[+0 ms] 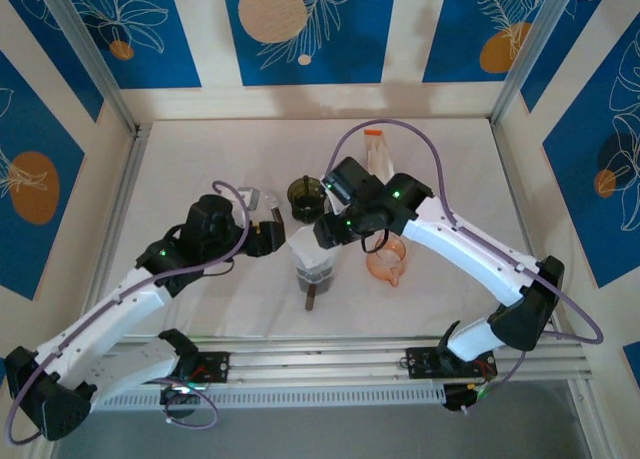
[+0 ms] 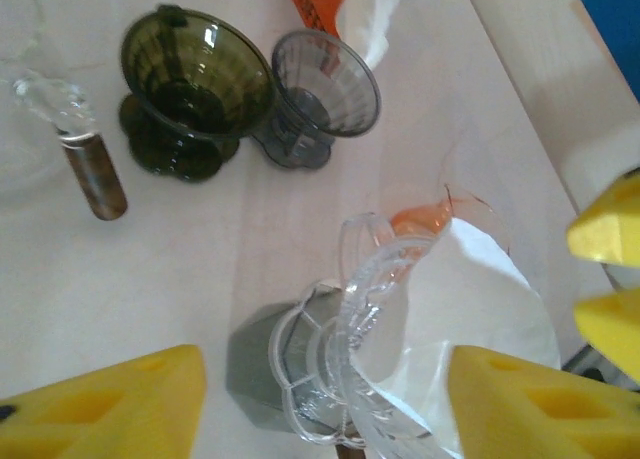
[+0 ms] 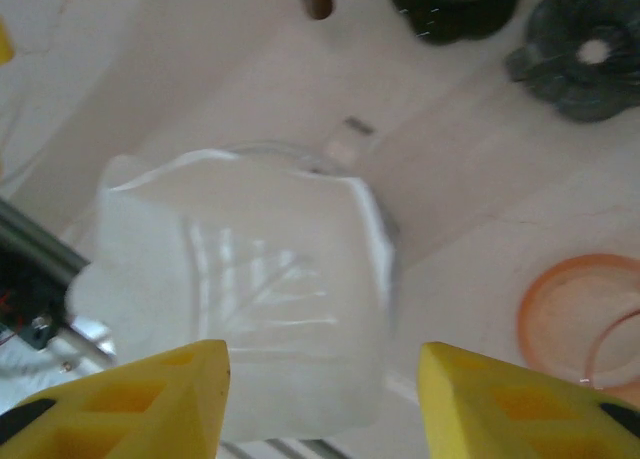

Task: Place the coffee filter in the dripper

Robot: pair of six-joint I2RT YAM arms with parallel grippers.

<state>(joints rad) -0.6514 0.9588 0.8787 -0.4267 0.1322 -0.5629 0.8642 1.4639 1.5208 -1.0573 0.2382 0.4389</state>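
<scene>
The white paper filter leans out over the rim of the clear dripper. My right gripper needs to pinch its edge (image 3: 378,244) facing the orange glass pitcher and straighten it in the cone.
A clear ribbed dripper (image 2: 365,339) stands on a grey base at mid-table, with the white paper filter (image 2: 490,299) sitting in its cone. From above the filter (image 1: 308,249) shows between both wrists. My left gripper (image 2: 320,409) is open, its yellow fingers wide on either side of the dripper, and it sits just left of it (image 1: 272,234). My right gripper (image 3: 325,399) is open, hovering just over the filter (image 3: 240,279) and touching nothing; from above it (image 1: 322,231) is over the dripper's right side.
A dark green dripper (image 2: 195,79) and a grey dripper (image 2: 320,94) stand behind. An orange glass pitcher stands to the right. An orange-topped bag (image 1: 375,151) is at the back. A clear piece with a brown handle (image 2: 95,179) lies at the left.
</scene>
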